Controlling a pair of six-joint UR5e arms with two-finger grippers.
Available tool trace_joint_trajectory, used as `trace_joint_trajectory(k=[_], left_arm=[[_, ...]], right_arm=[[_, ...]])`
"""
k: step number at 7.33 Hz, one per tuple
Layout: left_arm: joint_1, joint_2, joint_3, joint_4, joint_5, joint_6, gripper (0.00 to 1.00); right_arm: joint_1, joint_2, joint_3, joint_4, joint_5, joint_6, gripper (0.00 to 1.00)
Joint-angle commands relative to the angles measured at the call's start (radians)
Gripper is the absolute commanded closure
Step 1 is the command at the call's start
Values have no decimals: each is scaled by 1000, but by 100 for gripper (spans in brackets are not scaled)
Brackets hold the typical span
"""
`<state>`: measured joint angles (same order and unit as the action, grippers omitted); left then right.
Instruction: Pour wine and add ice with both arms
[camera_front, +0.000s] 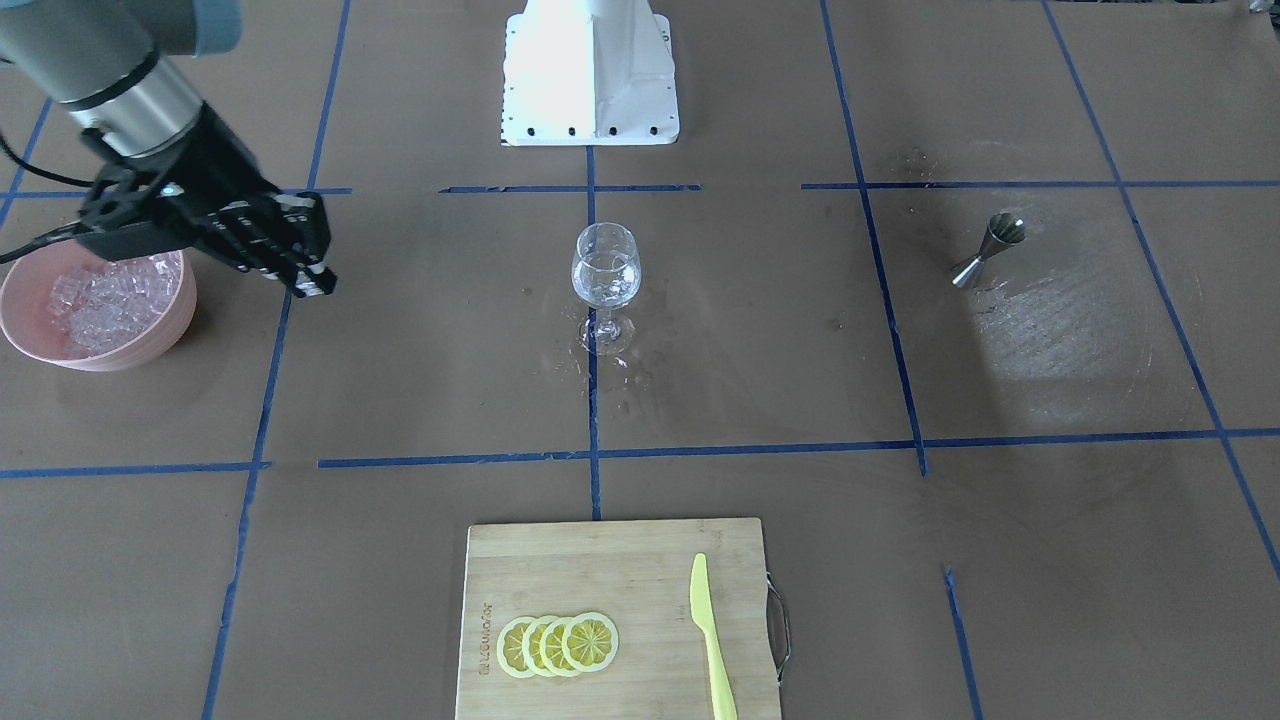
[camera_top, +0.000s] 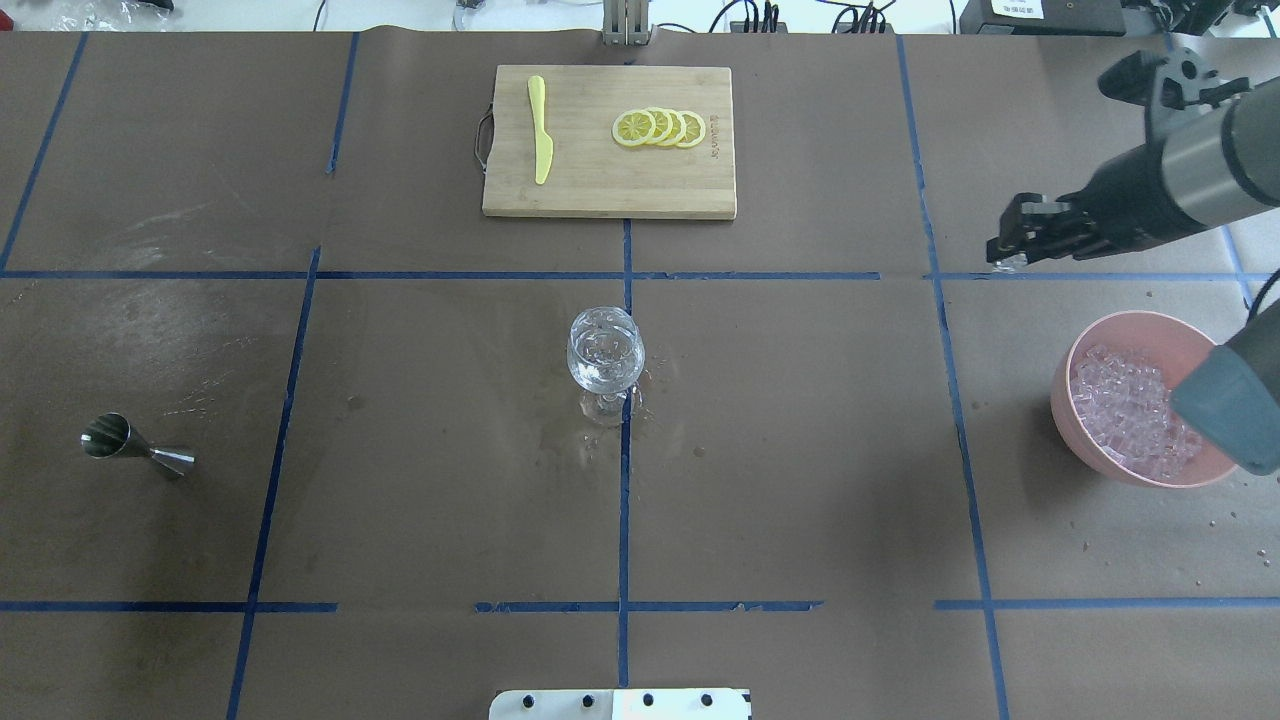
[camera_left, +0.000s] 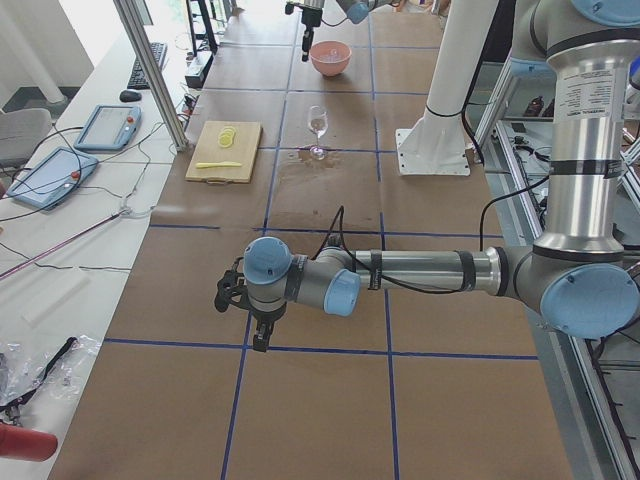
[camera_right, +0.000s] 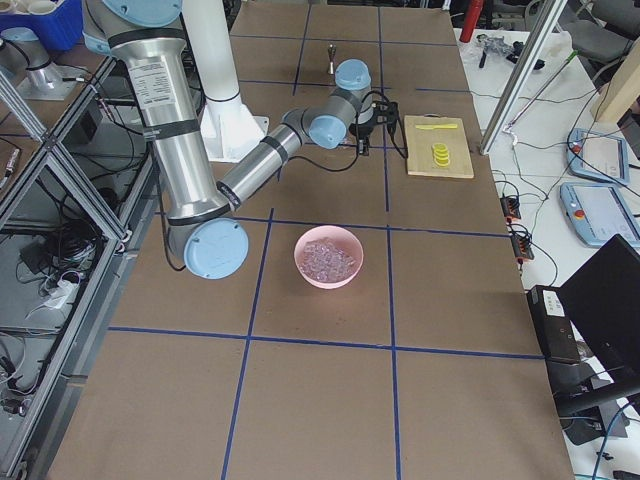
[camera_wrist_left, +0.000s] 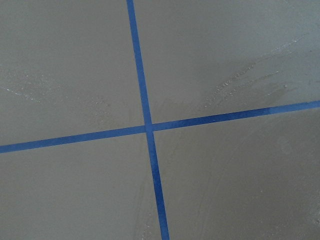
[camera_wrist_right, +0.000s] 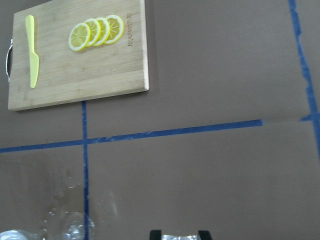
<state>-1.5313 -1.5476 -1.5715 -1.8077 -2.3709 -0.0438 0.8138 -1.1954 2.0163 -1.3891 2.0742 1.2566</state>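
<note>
My right gripper needs to let go of the ice cube above the opening of the wine glass (camera_front: 607, 271), so that it goes into the wine.
The wine glass (camera_front: 605, 275) stands upright at the table's middle, also in the overhead view (camera_top: 605, 355). It holds a little nearly colourless wine (camera_front: 605, 288). A pink bowl (camera_top: 1065, 400) holds a heap of clear ice cubes (camera_top: 1125, 405). My right gripper (camera_top: 1008, 250) hovers above the table beyond the bowl, between bowl and glass in the front view (camera_front: 308, 272). Its wrist view shows the fingers closed on a small clear ice cube (camera_wrist_right: 176, 235). My left gripper (camera_left: 260, 335) hangs over bare table at the left end. I cannot tell if it is open.
A steel jigger (camera_top: 135, 448) stands upright at the left. A wooden cutting board (camera_top: 700, 190) at the far edge carries lemon slices (camera_top: 660, 127) and a yellow knife (camera_top: 540, 140). Wet patches (camera_top: 590, 430) surround the glass's foot. The robot's white base (camera_front: 590, 70) is behind the glass.
</note>
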Motion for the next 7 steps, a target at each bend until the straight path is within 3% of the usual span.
trace_joint_trajectory(k=[1,2,5,7], left_arm=[[-13,-17,-4,83,-1,24,0],[-23,-14,-27,85,-1,24,0],[-23,0,-32,84,1,24,0],[-23,1,-30,82,1,24,0]], right_arm=[[-160,213,-27,-134,-138,150,100],[-177,280,-68,-137,-144,185,100],[-275,359,-111,-136,-230,252,100],[-277,392,-143,-136,-236,267,100]])
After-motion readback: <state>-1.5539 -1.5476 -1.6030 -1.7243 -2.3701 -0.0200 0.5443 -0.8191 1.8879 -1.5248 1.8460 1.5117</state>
